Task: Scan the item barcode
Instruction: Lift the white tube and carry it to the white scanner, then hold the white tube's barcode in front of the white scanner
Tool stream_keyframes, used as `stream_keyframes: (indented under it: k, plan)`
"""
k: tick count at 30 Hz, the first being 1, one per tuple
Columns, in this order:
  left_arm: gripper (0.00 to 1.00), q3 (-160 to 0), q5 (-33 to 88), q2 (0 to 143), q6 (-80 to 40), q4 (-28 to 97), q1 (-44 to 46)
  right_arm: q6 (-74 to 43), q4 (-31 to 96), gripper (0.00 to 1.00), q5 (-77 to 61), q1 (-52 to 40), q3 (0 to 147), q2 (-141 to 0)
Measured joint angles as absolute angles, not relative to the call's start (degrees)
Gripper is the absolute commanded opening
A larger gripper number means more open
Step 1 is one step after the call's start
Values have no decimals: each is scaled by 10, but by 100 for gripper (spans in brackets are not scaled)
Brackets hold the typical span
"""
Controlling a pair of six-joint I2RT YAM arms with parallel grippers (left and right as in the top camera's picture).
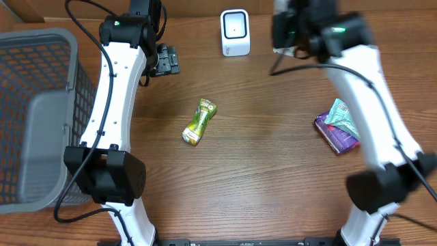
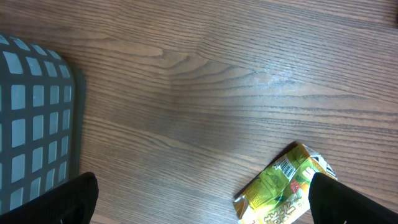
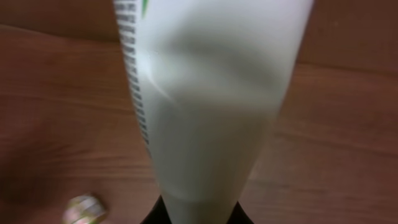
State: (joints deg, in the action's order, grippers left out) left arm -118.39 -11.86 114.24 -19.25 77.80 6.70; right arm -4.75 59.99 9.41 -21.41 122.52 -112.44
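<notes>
Next, my right gripper puts the white package, now hanging beside the white scanner, down on the wood and lets go of it right up against the purple and teal packets (image 1: 340, 116).
My right gripper (image 3: 198, 219) is shut on a white, smooth package (image 3: 208, 93) that fills the right wrist view. A strip of black bars (image 3: 132, 68) runs down its left edge. Seen from overhead, this gripper (image 1: 290, 35) hangs at the back of the table, just right of the white scanner (image 1: 235, 32). My left gripper (image 1: 166, 60) is open and holds nothing, left of the scanner. In the left wrist view its fingers (image 2: 68, 200) stand wide over bare wood.
A green-yellow snack packet (image 1: 199, 123) lies mid-table; the left wrist view shows it (image 2: 283, 186) by the right finger. Purple and teal packets (image 1: 336, 126) lie at the right. A grey mesh basket (image 1: 41, 116) fills the left side.
</notes>
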Motion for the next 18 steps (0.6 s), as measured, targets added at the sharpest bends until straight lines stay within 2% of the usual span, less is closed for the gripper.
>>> stream_keyframes:
  k: [5, 11, 18]
  plan:
    - [100, -1184, -119, 1142, -192, 778, 67, 18, 518, 4, 230, -260, 1225, -1224]
    - [100, -1184, -119, 1142, -192, 778, 67, 135, 394, 4, 331, -279, 1225, -1307]
    - [100, -1184, -119, 1142, -192, 778, 67, 299, 375, 4, 374, -274, 1225, -1353]
